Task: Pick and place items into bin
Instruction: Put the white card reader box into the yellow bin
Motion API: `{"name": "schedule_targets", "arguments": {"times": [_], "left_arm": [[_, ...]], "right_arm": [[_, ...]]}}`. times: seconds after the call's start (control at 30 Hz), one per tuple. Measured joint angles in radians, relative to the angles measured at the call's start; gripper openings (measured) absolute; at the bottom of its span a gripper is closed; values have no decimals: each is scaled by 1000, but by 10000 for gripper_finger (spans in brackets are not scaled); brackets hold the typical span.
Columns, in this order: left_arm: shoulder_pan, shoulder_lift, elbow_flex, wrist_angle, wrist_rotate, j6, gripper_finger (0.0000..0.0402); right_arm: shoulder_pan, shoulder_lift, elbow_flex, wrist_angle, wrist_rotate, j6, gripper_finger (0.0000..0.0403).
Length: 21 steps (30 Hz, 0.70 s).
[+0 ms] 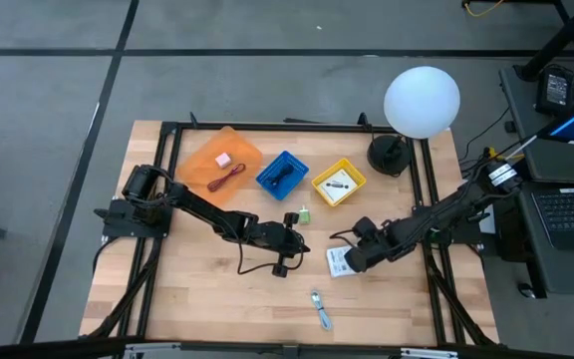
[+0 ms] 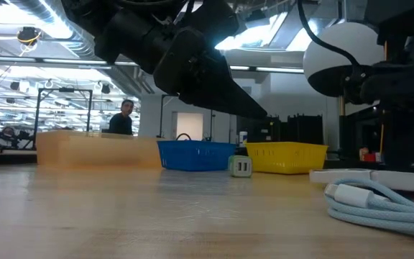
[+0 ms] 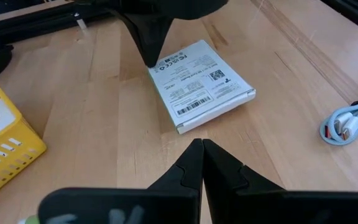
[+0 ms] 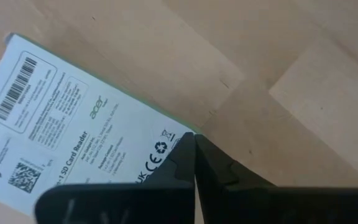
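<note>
I can see the packet lying flat beyond my shut left gripper, so next I push its far corner with my right gripper while my left gripper opens and takes its barcode corner (image 3: 181, 126).
A white printed packet (image 1: 339, 261) lies flat on the wooden table. My right gripper (image 4: 194, 138) is shut, with its fingertips at one corner of the packet. My left gripper (image 3: 202, 148) is shut too and hangs a little short of the packet (image 3: 201, 84), touching nothing. A pink block (image 1: 223, 159) and a red cord (image 1: 229, 178) lie in the orange bin (image 1: 199, 160). A black coiled cable (image 1: 280, 175) is in the blue bin (image 1: 294, 161). A tiny green piece (image 1: 304, 214) and a pale blue coiled cable (image 1: 321, 309) lie loose on the table. My right gripper's shut fingertips (image 3: 149, 59) come steeply from above at the packet's corner (image 4: 178, 127), the one by the recycling marks. Whether they press on the corner or stand just beside it, I cannot tell. The packet lies flat on the table.
A yellow bin (image 1: 352, 172) holding a small card stands behind the packet. A pale coiled cable (image 3: 350, 121) lies on the table near it. A white globe lamp (image 1: 422, 100) stands at the back right. A person (image 2: 124, 115) shows in the room behind.
</note>
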Motion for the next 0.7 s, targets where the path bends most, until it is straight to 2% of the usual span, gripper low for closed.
{"name": "schedule_targets", "arguments": {"times": [0.27, 0.4, 0.53, 0.7], "left_arm": [[0, 0, 0, 0, -1, 1, 4], [-3, 0, 0, 1, -6, 52, 12], [-16, 0, 0, 28, -65, 119, 32], [-44, 0, 0, 31, -90, 291, 74]], "right_arm": [[0, 15, 2, 3, 5, 3, 0], [0, 15, 2, 3, 5, 9, 0], [0, 15, 1, 3, 4, 27, 0], [0, 16, 0, 4, 3, 57, 0]]}}
